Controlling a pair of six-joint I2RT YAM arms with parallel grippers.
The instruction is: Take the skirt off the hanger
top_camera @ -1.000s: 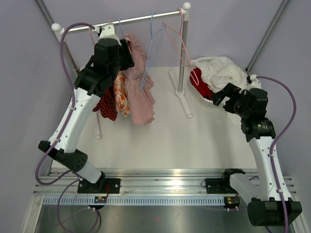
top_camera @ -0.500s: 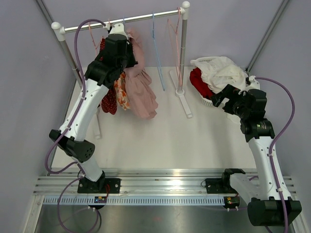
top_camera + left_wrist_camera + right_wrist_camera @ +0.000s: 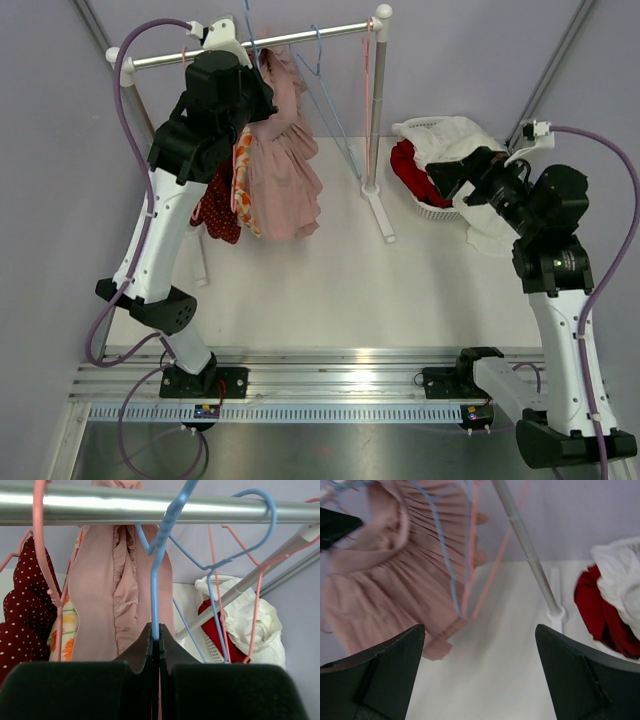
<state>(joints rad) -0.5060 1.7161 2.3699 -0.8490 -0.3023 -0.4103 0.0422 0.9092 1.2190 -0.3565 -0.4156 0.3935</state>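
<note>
The robot's right gripper will close on the lower half of the pink skirt's front point(image 3: 279, 192) point(image 3: 377, 611), where the cloth hangs loose beside the orange floral garment.
A pink pleated skirt point(image 3: 285, 180) hangs from a blue hanger point(image 3: 155, 595) under the metal rail point(image 3: 300, 38). It shows in the left wrist view point(image 3: 115, 600) and the right wrist view point(image 3: 385, 580). My left gripper point(image 3: 262, 82) is up at the rail and shut point(image 3: 155, 630) on the blue hanger's wire just below its hook. My right gripper point(image 3: 455, 180) is open and empty point(image 3: 480, 627), raised in the air beside the basket and facing the skirt from the right.
A red dotted garment point(image 3: 218, 210) and an orange floral one point(image 3: 243, 185) hang left of the skirt. Bare blue point(image 3: 320, 60) and pink point(image 3: 368, 70) hangers hang to its right. A basket point(image 3: 430, 205) with white point(image 3: 450, 140) and red point(image 3: 410, 170) clothes stands beside the rack post point(image 3: 372, 150).
My left gripper has risen closer to the rail with the blue hanger, and the skirt swung. My right arm has lifted and turned toward the rack. The bare hangers are swaying.
</note>
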